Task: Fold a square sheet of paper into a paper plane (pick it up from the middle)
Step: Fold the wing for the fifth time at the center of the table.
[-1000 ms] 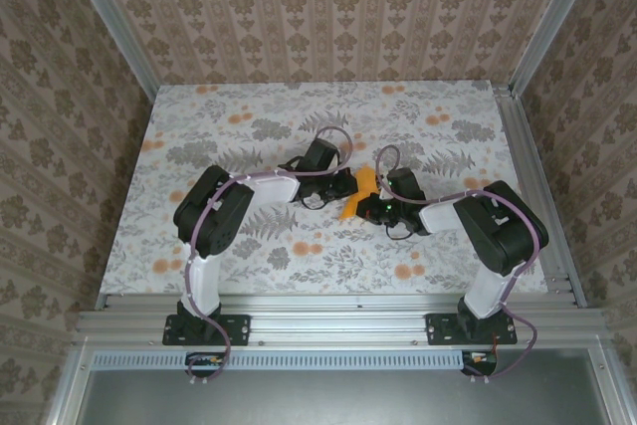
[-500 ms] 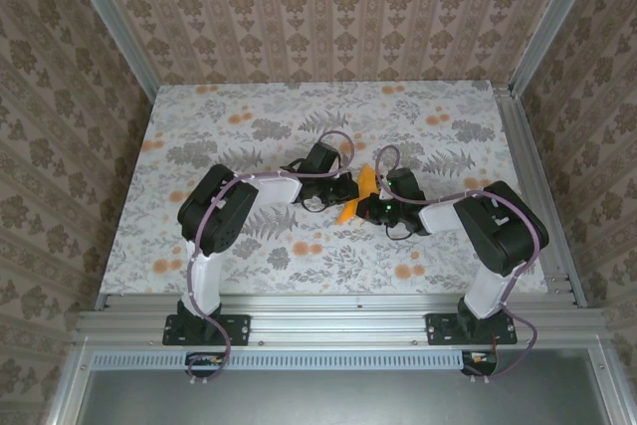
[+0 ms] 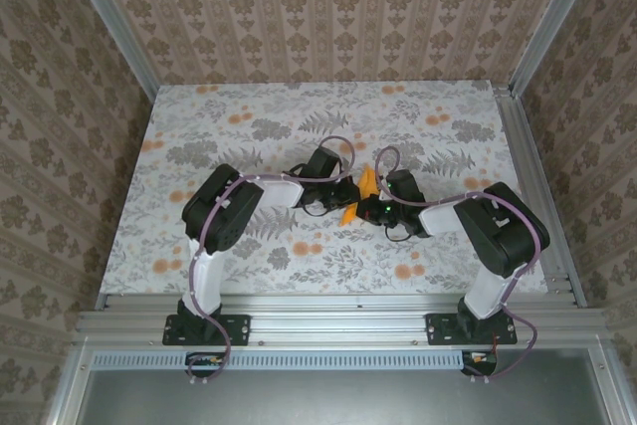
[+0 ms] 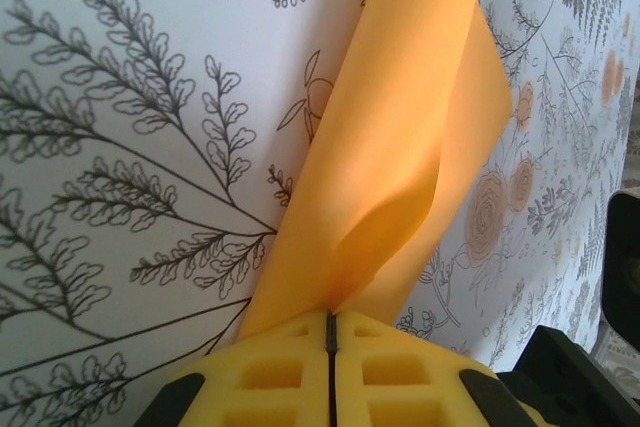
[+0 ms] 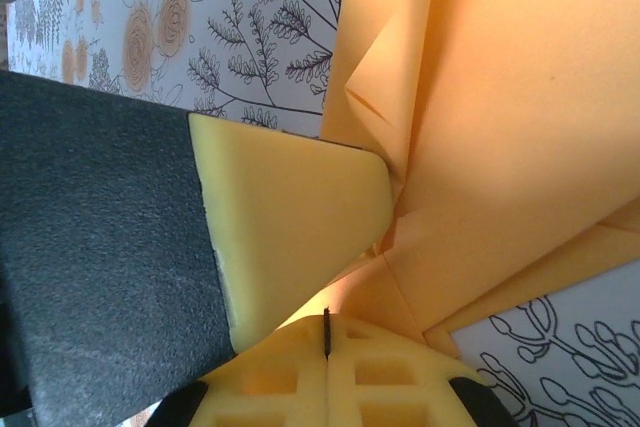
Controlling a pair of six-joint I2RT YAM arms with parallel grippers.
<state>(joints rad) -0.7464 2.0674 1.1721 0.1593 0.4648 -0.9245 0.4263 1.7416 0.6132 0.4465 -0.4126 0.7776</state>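
Observation:
Next, I open my right gripper and take the paper farther from my left gripper (image 3: pixel 369 182), as my left gripper's fingertip crowds the folds that my right gripper pinches.
The square sheet of paper (image 3: pixel 366 182) is bright orange and folded into a narrow, creased shape, held off the table mid-table between both arms. My left gripper (image 3: pixel 350 194) comes at it from the left. In the left wrist view the left gripper (image 4: pixel 330 319) is shut, and the paper (image 4: pixel 410 127) rises from the seam as a curled flap. My right gripper (image 3: pixel 371 204) meets it from the right. In the right wrist view the right gripper (image 5: pixel 326 319) is shut on the layered orange folds (image 5: pixel 510 127), with the left gripper's yellow fingertip (image 5: pixel 290 217) pressed close beside it.
The table (image 3: pixel 219 136) carries a white cloth printed with grey leaves and small orange flowers. Patterned walls stand behind and at both sides, with aluminium rails (image 3: pixel 537 206) along the edges. The two wrists sit almost touching at the centre.
The left arm has shifted right toward the right gripper, closing the gap between them. The orange paper between them now shows narrower and more bunched.

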